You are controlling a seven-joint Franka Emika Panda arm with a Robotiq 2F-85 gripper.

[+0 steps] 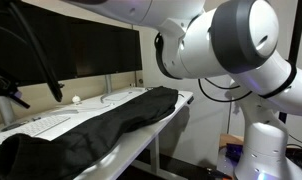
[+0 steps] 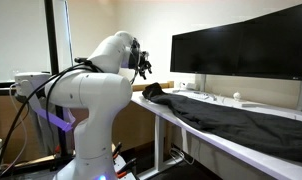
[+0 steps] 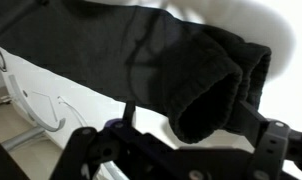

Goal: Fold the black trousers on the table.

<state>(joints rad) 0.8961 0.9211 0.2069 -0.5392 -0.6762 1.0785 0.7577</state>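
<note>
Next, I close my gripper on the raised upper edge (image 1: pixel 20 143) (image 3: pixel 204 92) of the open cuff of the black trousers, at the end of the table farthest from my base.
The black trousers (image 1: pixel 101 125) lie stretched along the white table (image 1: pixel 141 140) in both exterior views (image 2: pixel 226 115). One leg end with its open cuff (image 3: pixel 206 95) lies at the table's end farthest from the robot's base. My gripper (image 2: pixel 143 65) hangs just above that end, a little apart from the cloth. In the wrist view my gripper (image 3: pixel 191 110) is open, with a finger on each side of the cuff and nothing held. In one exterior view the gripper is partly cut off at the left edge.
Large dark monitors (image 2: pixel 241 45) stand along the back of the table (image 2: pixel 191 125). A keyboard (image 1: pixel 41 127) and a small white object (image 1: pixel 76 100) lie behind the trousers. A cable (image 3: pixel 46 105) lies on the tabletop. The robot base (image 2: pixel 86 140) stands nearer the table's other end, away from the open cuff.
</note>
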